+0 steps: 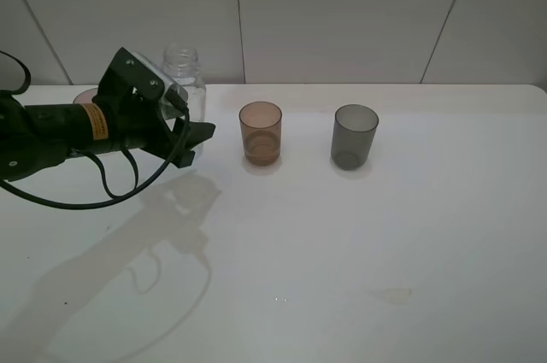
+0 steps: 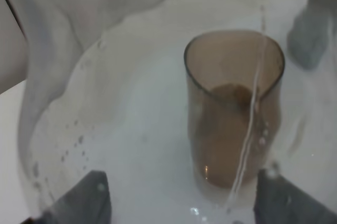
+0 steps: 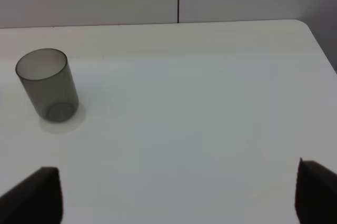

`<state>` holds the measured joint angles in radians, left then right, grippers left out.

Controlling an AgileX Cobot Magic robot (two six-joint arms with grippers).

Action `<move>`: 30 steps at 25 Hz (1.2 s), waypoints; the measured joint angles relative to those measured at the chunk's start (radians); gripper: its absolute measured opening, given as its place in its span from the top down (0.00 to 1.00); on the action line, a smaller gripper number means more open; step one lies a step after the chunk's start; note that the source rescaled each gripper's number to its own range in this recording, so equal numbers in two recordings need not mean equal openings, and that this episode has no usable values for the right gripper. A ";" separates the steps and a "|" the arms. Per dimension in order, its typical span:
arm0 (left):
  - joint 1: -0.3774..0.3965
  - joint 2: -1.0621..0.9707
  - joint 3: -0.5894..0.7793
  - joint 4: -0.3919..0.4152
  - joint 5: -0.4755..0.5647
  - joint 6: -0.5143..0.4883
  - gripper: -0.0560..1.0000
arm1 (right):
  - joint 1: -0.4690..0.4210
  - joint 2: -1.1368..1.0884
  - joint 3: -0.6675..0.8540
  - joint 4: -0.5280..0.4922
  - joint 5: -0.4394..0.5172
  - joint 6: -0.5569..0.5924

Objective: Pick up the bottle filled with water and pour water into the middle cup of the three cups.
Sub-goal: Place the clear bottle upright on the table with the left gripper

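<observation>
My left gripper will let go of the clear bottle on the white table (image 1: 194, 197) next to the amber middle cup, a little nearer the front.
The clear bottle (image 1: 185, 79) is held upright in the air above the left of the white table, and my left gripper (image 1: 195, 130) is closed around its lower body. In the left wrist view the bottle's clear wall (image 2: 105, 103) fills the frame between my dark fingertips (image 2: 84, 203). The amber middle cup (image 1: 260, 132) stands just right of the bottle and shows through it in the left wrist view (image 2: 231, 124). The dark grey cup (image 1: 354, 136) stands further right and also shows in the right wrist view (image 3: 47, 84). The pinkish cup (image 1: 84, 96) is mostly hidden behind my left arm. My right gripper (image 3: 179, 192) is open and empty.
The white table (image 1: 359, 243) runs to a tiled wall at the back. A small wet patch (image 1: 391, 295) lies on it near the front right. My left arm's black cable (image 1: 102, 188) hangs low over the table.
</observation>
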<state>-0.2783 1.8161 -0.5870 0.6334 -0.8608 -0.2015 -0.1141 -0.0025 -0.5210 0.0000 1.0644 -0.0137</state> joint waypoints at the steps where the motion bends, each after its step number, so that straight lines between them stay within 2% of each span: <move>1: 0.014 0.019 0.018 -0.002 -0.051 0.008 0.93 | 0.000 0.000 0.000 0.000 0.000 0.000; 5: 0.038 0.106 0.050 -0.008 -0.176 0.025 0.93 | 0.000 0.000 0.000 0.000 0.000 0.000; 12: 0.039 0.239 0.052 -0.019 -0.257 0.102 0.93 | 0.000 0.000 0.000 0.000 0.000 0.000; 23: 0.039 0.263 0.052 -0.050 -0.278 0.143 0.93 | 0.000 0.000 0.000 0.000 0.000 0.000; 24: 0.039 0.263 0.052 -0.050 -0.278 0.143 0.88 | 0.000 0.000 0.000 0.000 0.000 0.000; 25: 0.039 0.263 0.052 -0.050 -0.279 0.144 0.78 | 0.000 0.000 0.000 0.000 0.000 0.000; 27: 0.039 0.263 0.052 -0.050 -0.281 0.144 0.46 | 0.000 0.000 0.000 0.000 0.000 0.000; 28: 0.039 0.263 0.052 -0.050 -0.281 0.144 0.38 | 0.000 0.000 0.000 0.000 0.000 0.000; 30: 0.039 0.263 0.052 -0.050 -0.283 0.144 0.30 | 0.000 0.000 0.000 0.000 0.000 0.000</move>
<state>-0.2394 2.0792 -0.5346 0.5832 -1.1441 -0.0572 -0.1141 -0.0025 -0.5210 0.0000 1.0644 -0.0137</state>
